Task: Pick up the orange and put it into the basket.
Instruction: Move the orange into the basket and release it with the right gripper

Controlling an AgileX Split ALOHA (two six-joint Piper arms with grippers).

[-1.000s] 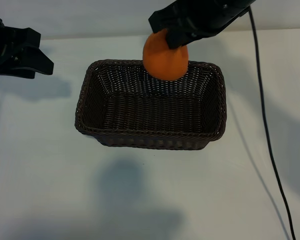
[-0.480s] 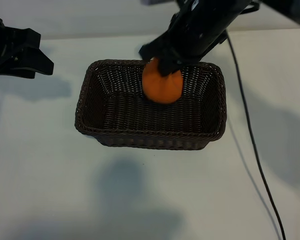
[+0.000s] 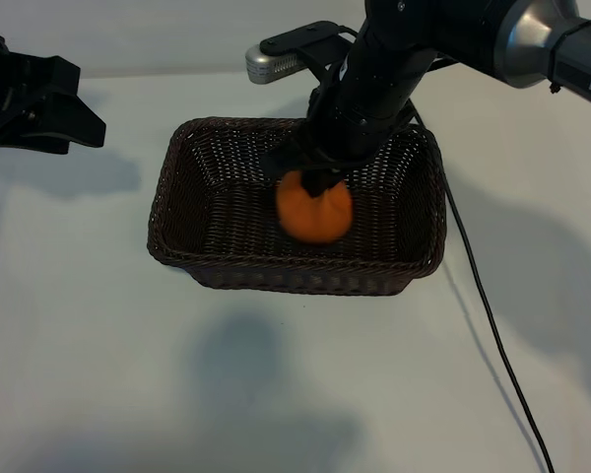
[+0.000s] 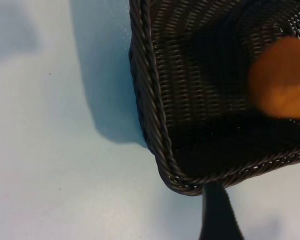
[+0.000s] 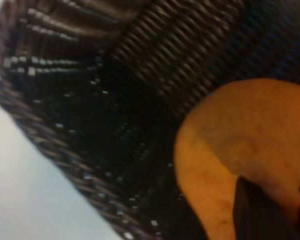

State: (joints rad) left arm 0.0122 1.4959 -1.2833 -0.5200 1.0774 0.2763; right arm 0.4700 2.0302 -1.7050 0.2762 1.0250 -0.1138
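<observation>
The robot's right gripper needs to release the orange on the basket's woven bottom (image 3: 324, 216) (image 5: 260, 127), near the middle and close to the near side of the basket.
The orange (image 3: 316, 213) hangs low inside the dark brown woven basket (image 3: 161, 212), near the middle of it and close to the near wall. My right gripper (image 3: 313, 180) reaches down from the far right and is shut on the orange's top. In the right wrist view the orange (image 5: 240, 145) fills the space beside a dark finger (image 5: 255, 212), with the basket wall (image 5: 65, 150) behind it. My left gripper (image 3: 87, 99) is parked at the far left of the table, open and holding nothing. Its wrist view shows a basket corner (image 4: 151, 105) and the orange (image 4: 281, 80).
The basket stands on a white table (image 3: 98, 345). A black cable (image 3: 485, 305) trails from the right arm over the table at the right. Bare table lies to the front and left of the basket.
The right arm has come down and forward with the orange, from above the basket's far rim to low inside the basket. The left arm has not moved.
</observation>
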